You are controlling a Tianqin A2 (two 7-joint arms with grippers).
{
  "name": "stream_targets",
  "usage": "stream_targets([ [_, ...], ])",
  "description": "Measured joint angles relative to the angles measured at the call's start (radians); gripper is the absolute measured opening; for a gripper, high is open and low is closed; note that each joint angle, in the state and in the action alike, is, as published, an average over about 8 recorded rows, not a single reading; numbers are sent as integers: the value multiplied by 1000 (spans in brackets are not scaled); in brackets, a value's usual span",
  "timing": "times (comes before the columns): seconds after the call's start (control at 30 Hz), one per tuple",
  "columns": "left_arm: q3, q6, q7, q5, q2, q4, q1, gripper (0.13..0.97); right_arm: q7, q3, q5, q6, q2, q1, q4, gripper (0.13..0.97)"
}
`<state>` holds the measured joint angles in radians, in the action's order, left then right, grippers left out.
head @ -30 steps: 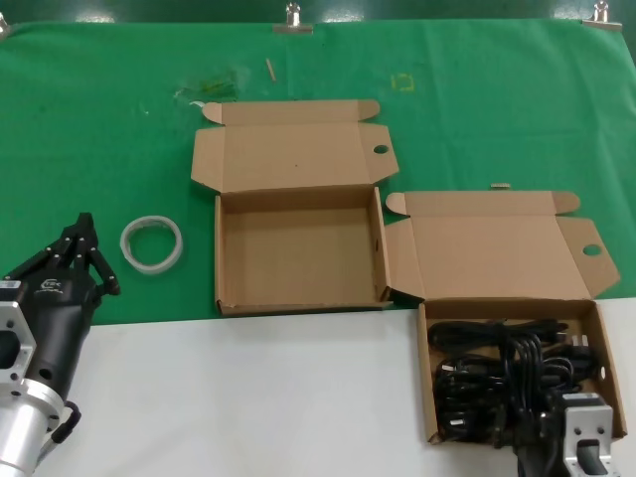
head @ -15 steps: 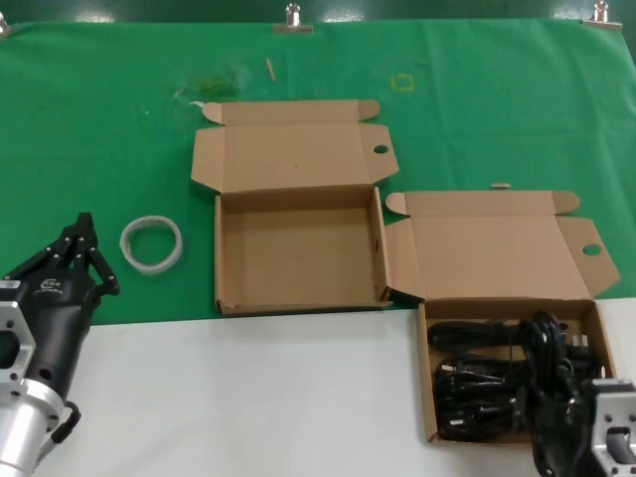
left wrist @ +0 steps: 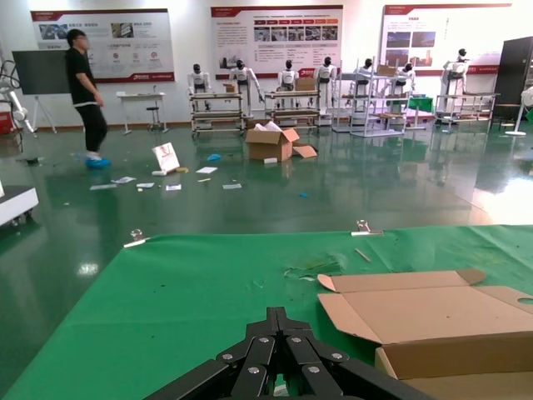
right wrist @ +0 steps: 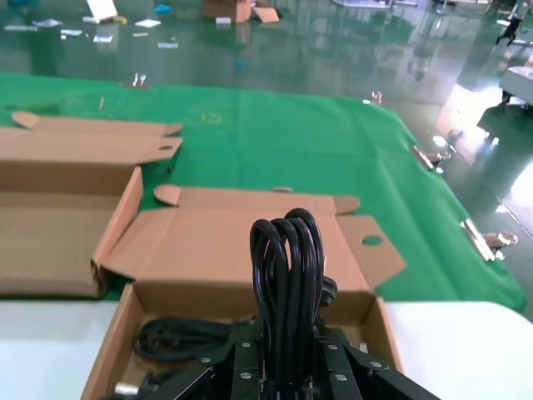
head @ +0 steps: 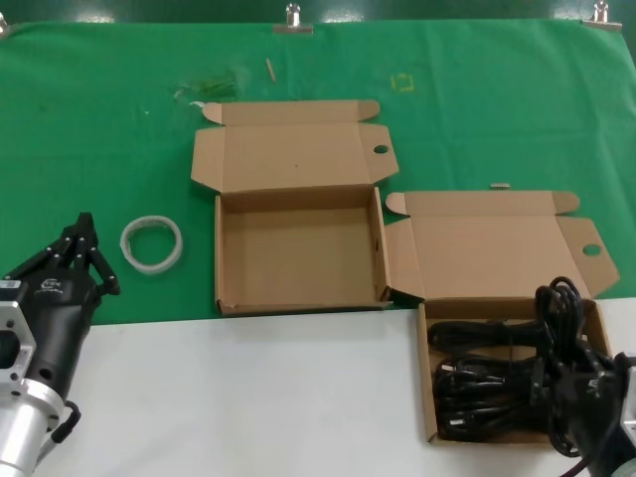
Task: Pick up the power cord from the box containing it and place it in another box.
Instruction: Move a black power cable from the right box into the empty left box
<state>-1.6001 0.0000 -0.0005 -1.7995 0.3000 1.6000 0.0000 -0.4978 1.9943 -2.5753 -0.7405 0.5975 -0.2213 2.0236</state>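
I should let go of the black power cord bundle with my right gripper across the back edge of the empty box (head: 311, 207) (right wrist: 60, 174).
My right gripper (head: 574, 383) is shut on a black power cord bundle (head: 561, 318), lifted above the right cardboard box (head: 426, 378) at the front right. In the right wrist view the cord's looped end (right wrist: 287, 267) stands up between my right gripper's (right wrist: 287, 346) fingers. More black cords (head: 477, 383) lie in that box. The other box (head: 298, 253) stands open and empty at the middle, lid flap (head: 288, 149) folded back. My left gripper (head: 84, 243) is shut and empty, parked at the front left; it also shows in the left wrist view (left wrist: 279, 321).
A white ring (head: 152, 241) lies on the green cloth (head: 99, 119) between the left gripper and the empty box. The right box's lid (head: 497, 243) lies open behind it. The front of the table is white (head: 248, 397). Metal clips (head: 292, 18) hold the cloth's far edge.
My right gripper has risen and moved right with one cord bundle, lifting it out of the pile in the right box. The left arm has not moved.
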Motion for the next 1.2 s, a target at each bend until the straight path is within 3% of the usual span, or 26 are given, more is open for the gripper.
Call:
stream_targets([
  [0.7,0,0,0,0,0,0,0,140,42,-5,13,88,54,136,36,227],
  [1.0,0,0,0,0,0,0,0,140,-31,106,-49,72,29,307,14,227],
  [1.2,0,0,0,0,0,0,0,140,-100,224,-87,108,-75,502,-147,227],
])
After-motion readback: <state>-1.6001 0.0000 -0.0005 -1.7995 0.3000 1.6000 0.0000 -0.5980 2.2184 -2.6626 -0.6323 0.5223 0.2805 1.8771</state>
